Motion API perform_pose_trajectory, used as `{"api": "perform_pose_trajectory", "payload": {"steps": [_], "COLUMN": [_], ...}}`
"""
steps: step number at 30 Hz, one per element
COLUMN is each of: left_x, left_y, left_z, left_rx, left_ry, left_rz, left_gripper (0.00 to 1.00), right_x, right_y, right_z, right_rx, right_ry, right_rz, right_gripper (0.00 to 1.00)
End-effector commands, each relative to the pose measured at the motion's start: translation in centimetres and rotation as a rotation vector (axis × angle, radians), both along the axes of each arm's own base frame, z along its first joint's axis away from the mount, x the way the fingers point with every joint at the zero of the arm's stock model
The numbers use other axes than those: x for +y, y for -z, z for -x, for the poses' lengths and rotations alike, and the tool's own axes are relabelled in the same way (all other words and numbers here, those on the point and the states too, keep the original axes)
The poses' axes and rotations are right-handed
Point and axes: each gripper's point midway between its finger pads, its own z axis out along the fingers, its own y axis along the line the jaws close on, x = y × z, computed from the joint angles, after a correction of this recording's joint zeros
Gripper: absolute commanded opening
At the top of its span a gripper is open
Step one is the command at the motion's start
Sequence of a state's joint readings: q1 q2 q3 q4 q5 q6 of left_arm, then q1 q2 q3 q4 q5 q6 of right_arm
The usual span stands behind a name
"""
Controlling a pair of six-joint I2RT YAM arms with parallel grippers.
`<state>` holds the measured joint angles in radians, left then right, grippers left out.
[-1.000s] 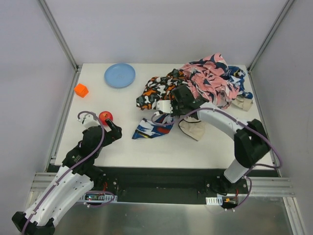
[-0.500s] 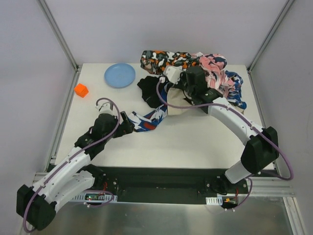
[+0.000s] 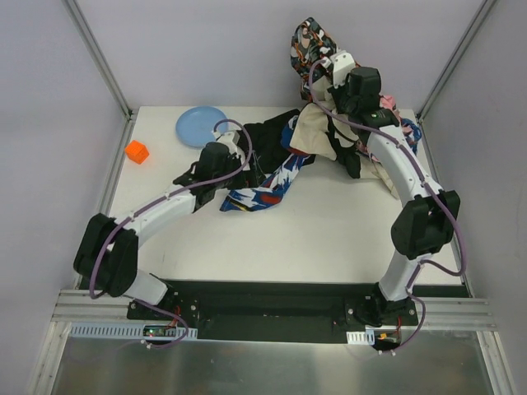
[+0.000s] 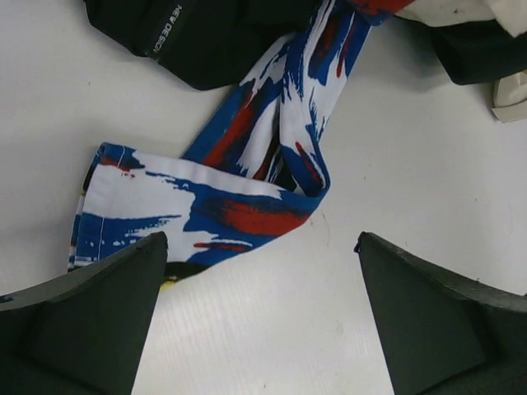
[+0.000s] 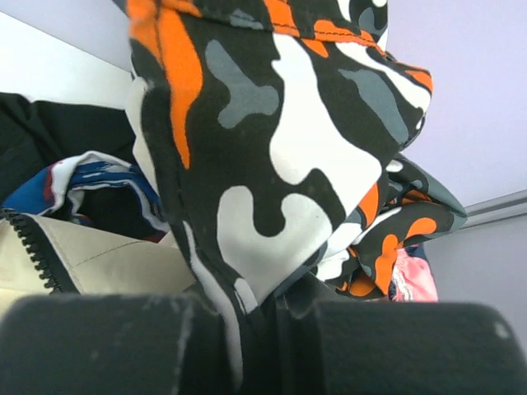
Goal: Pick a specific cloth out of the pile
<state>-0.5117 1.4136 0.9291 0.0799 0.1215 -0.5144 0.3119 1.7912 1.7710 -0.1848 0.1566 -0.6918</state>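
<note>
Next, my left gripper grips the black cloth's side point(image 3: 274, 132) next to the blue-white-red cloth, as that part lies uncovered.
The plain black cloth point(image 3: 268, 141) lies uncovered at the pile's left edge, beside the beige cloth point(image 3: 313, 132). It also shows at the top of the left wrist view point(image 4: 214, 41), with a small label. My left gripper point(image 3: 247, 169) is open and empty point(image 4: 259, 251), low over the table just short of the blue-white-red cloth point(image 4: 239, 189), with the black cloth beyond that. My right gripper point(image 3: 329, 64) is shut on the orange-black-white patterned cloth point(image 5: 272, 148) and holds it high against the back wall point(image 3: 309, 41). The pile point(image 3: 362, 144) lies under my right arm.
A blue plate point(image 3: 196, 125) lies at the back left, partly behind my left arm's cable. An orange cube point(image 3: 136, 151) sits near the left edge. A bit of pink cloth point(image 3: 387, 102) shows behind my right arm. The blue-white-red cloth trails towards the table's middle point(image 3: 265, 188).
My right gripper has lifted the patterned cloth off the pile, up to the back wall. The black cloth and the beige cloth are uncovered. My left arm has reached forward to the pile's left side.
</note>
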Motion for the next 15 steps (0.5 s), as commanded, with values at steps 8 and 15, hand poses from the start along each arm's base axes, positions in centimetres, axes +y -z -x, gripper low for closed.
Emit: {"api": "perform_pose_trajectory", "payload": {"steps": [8,15], "left_x": [-0.5,-3.2], "left_y": [1.5,5.6], "left_z": [-15.0,-20.5], "left_rx": [0.018,0.067], "left_ry": [-0.226,-0.123], "left_rz": [-0.060,-0.068], "left_gripper": [0.99,0.99], "right_x": [-3.4,-3.6], "right_y": [-0.3,2.2], "right_z": [-1.6,-1.6], "right_rx": [0.004,0.067], "right_ry": [0.062,0.022], "right_rz": [-0.277,-0.278], "right_gripper": [0.01,0.01]}}
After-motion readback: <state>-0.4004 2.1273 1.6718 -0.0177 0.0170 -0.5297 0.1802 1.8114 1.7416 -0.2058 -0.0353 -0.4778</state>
